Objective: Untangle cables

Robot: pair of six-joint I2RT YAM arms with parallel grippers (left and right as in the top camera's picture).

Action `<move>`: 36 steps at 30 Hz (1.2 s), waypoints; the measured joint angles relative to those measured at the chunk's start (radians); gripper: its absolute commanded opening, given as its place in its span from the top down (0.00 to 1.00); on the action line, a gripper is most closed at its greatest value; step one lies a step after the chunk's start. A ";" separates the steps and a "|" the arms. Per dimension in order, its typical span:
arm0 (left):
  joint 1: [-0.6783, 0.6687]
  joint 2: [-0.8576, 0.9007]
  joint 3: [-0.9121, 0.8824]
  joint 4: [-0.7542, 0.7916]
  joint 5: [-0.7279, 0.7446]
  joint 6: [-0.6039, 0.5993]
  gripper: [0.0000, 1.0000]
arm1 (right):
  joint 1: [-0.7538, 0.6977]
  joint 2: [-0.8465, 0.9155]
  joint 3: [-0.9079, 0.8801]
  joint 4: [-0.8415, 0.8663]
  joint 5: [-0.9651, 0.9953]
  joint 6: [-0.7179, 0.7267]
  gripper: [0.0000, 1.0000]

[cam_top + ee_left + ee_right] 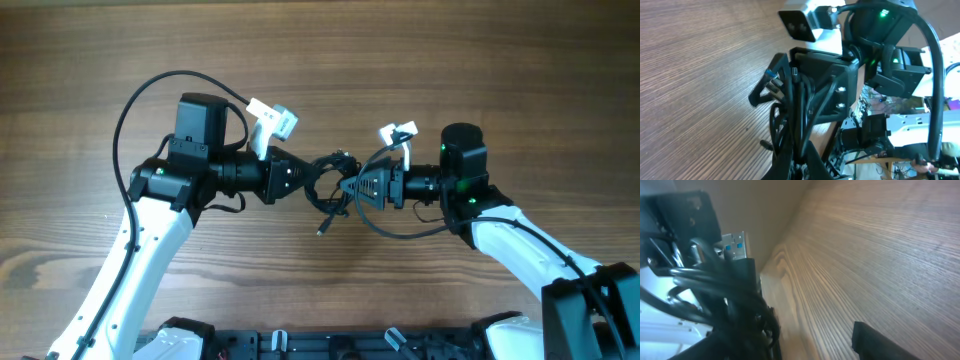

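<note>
Next, I should close my right gripper on the cables (318, 184), as they bunch at its open fingers, then let my left gripper release them and take a new hold.
The cables (328, 185) are a small tangle of thin black cords held high above the wooden table (90, 60) between my two grippers. My left gripper (308, 180) comes in from the left and is shut on several strands, which run up from its jaws in the left wrist view (800, 167). One loose plug end (320, 232) hangs toward the table. My right gripper (346, 187) faces it from the right with fingers apart (810, 330). The cables (705, 280), with a blue USB plug (735, 245), lie against its left finger. Its right finger (880, 340) is bare.
Thick black arm wires loop above the left arm (150, 95) and below the right wrist (400, 232). White camera mounts (272, 118) (398, 132) stick up from both wrists. A black rail (330, 345) runs along the table's near edge.
</note>
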 measured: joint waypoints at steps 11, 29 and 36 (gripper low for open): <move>0.000 0.012 0.000 0.008 0.020 0.005 0.00 | 0.047 0.000 0.000 0.000 0.124 0.210 0.96; -0.230 0.102 0.004 0.059 -0.634 -0.726 0.96 | 0.053 0.000 0.000 0.089 0.206 0.524 0.94; -0.195 0.105 0.011 0.020 -0.773 -0.755 0.96 | 0.057 0.000 -0.001 0.065 0.196 0.404 0.11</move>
